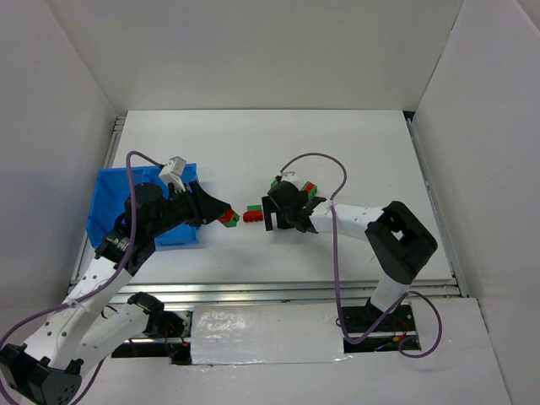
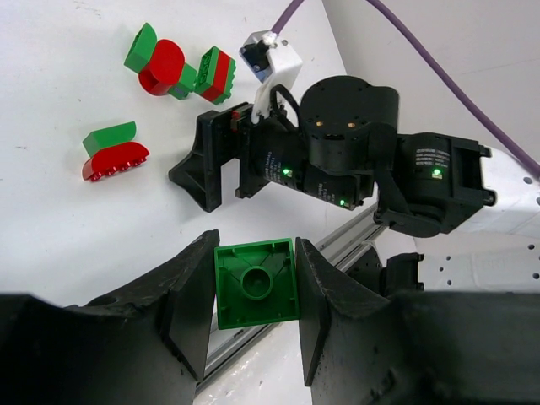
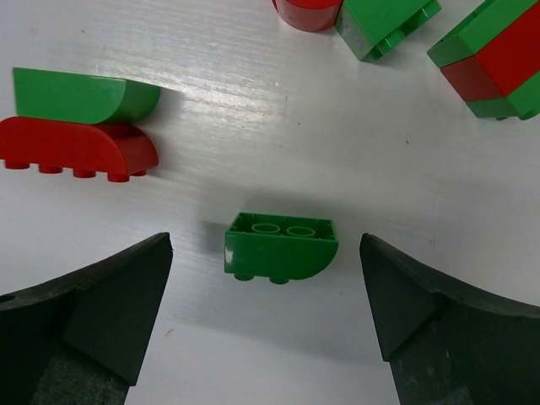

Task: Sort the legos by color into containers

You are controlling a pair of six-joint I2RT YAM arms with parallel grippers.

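Next, the left gripper releases the green square lego inside the blue bin [image 1: 182,205], near the side of the bin that faces the red piece. The green square lego is held off the table.
My left gripper [image 2: 257,253] is shut on a green square lego [image 2: 256,283], held off the table with its hollow underside facing the camera. From above, this gripper [image 1: 224,216] hangs just right of the blue bin [image 1: 108,198]; my left arm hides the bin's middle wall. My right gripper [image 3: 266,243] stands open over a small green rounded lego [image 3: 281,246], which lies on the table between the fingers and touches neither. A red and green rounded pair [image 3: 80,126] lies to its left. Seen from above, the right gripper [image 1: 272,218] is at mid-table.
More red-and-green legos [image 1: 308,190] lie behind the right gripper; a red cylinder piece [image 2: 162,66] and a striped block [image 2: 216,74] show in the left wrist view. A red piece [image 1: 251,216] sits between the two grippers. White walls enclose the table.
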